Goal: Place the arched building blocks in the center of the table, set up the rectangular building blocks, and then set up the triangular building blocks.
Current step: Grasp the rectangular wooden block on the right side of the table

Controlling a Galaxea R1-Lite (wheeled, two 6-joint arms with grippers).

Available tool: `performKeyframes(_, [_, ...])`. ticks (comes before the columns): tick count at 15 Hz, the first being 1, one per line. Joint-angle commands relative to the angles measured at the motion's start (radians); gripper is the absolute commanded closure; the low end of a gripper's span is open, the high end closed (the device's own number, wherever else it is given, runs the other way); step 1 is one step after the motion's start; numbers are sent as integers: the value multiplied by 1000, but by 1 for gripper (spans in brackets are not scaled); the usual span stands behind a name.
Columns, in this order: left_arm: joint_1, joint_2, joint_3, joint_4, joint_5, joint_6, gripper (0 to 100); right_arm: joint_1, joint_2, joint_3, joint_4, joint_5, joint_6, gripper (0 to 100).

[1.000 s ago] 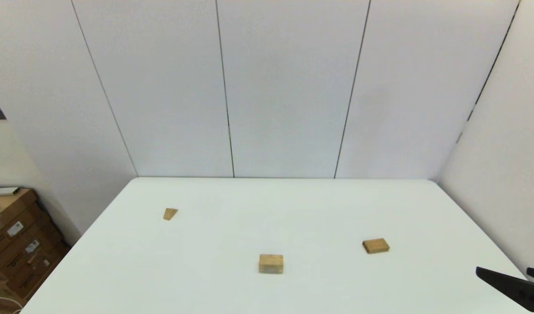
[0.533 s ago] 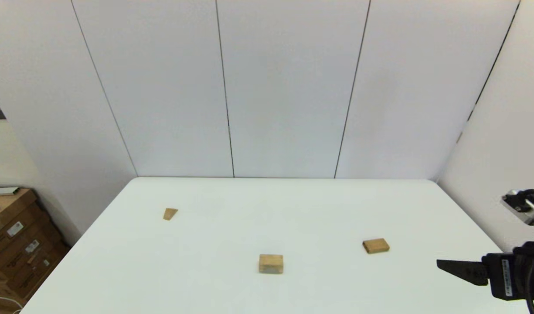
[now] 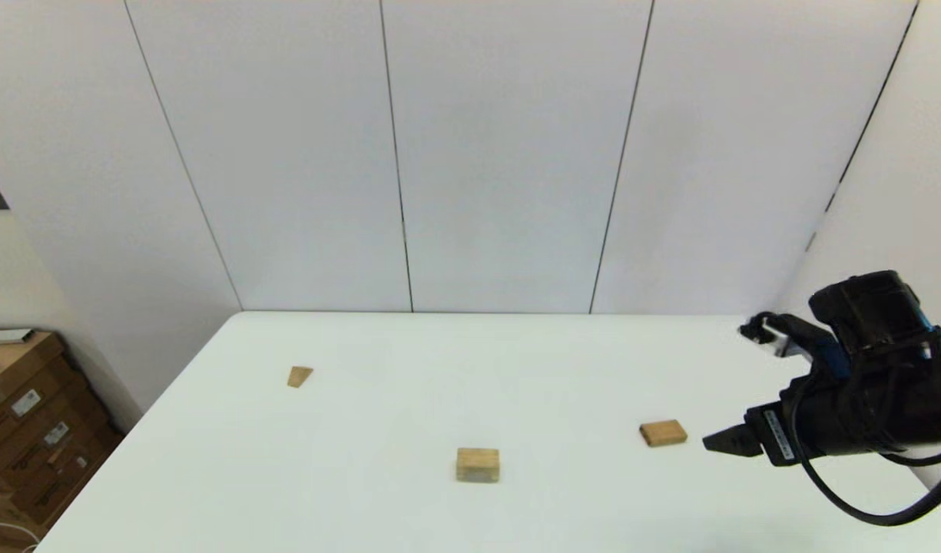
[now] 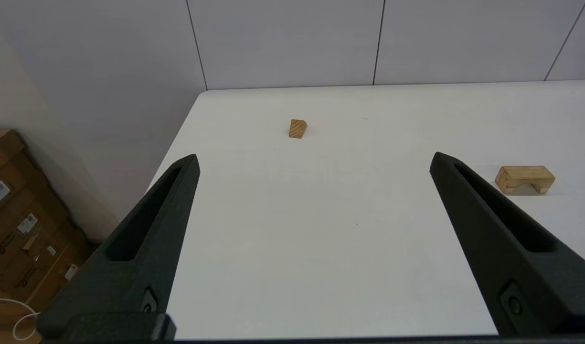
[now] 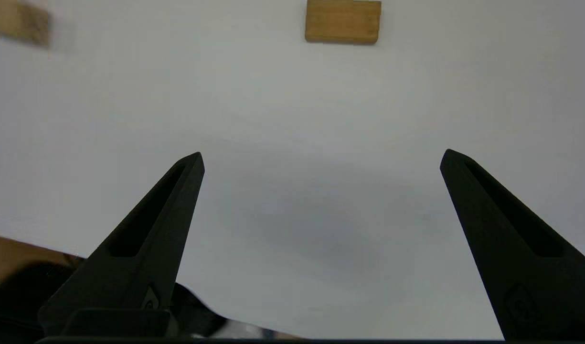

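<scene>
The rectangular building block is next for my right gripper. It should go there and close on the middle of its long sides [image 3: 664, 433] [image 5: 343, 12].
The arched building block [image 3: 478, 465] rests on the white table [image 3: 516, 353] near its front middle; the left wrist view shows its hollow facing down [image 4: 525, 178]. To its right lies the flat rectangular building block [image 3: 662, 432], also seen in the right wrist view [image 5: 343, 21]. The small triangular building block [image 3: 299, 376] sits far left [image 4: 297, 128]. My right gripper [image 3: 717, 444] hovers just right of the rectangular block, open and empty [image 5: 321, 155]. My left gripper [image 4: 313, 157] is open, empty, and out of the head view.
Cardboard boxes [image 3: 32, 438] stand on the floor beyond the table's left edge. White wall panels close off the back and the right side, with the right wall close behind my right arm [image 3: 869, 384].
My right arm has come in from the lower right corner, sinking and moving left towards the rectangular block. None of the three blocks has moved.
</scene>
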Motion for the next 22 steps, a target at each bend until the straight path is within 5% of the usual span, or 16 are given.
performKeyframes(1, [0,2,0,0,0,0,0,0,108,-56,152,3,-283,0])
performKeyframes(3, [0,2,0,0,0,0,0,2,124,-95,202,28,-341,0])
performKeyframes(7, [0,2,0,0,0,0,0,2,157,-136,202,37,-358,0])
performKeyframes(13, [0,2,0,0,0,0,0,0,191,-191,204,37,-473,0])
performKeyframes(22, [0,2,0,0,0,0,0,6,403,-420,291,31,-757,0])
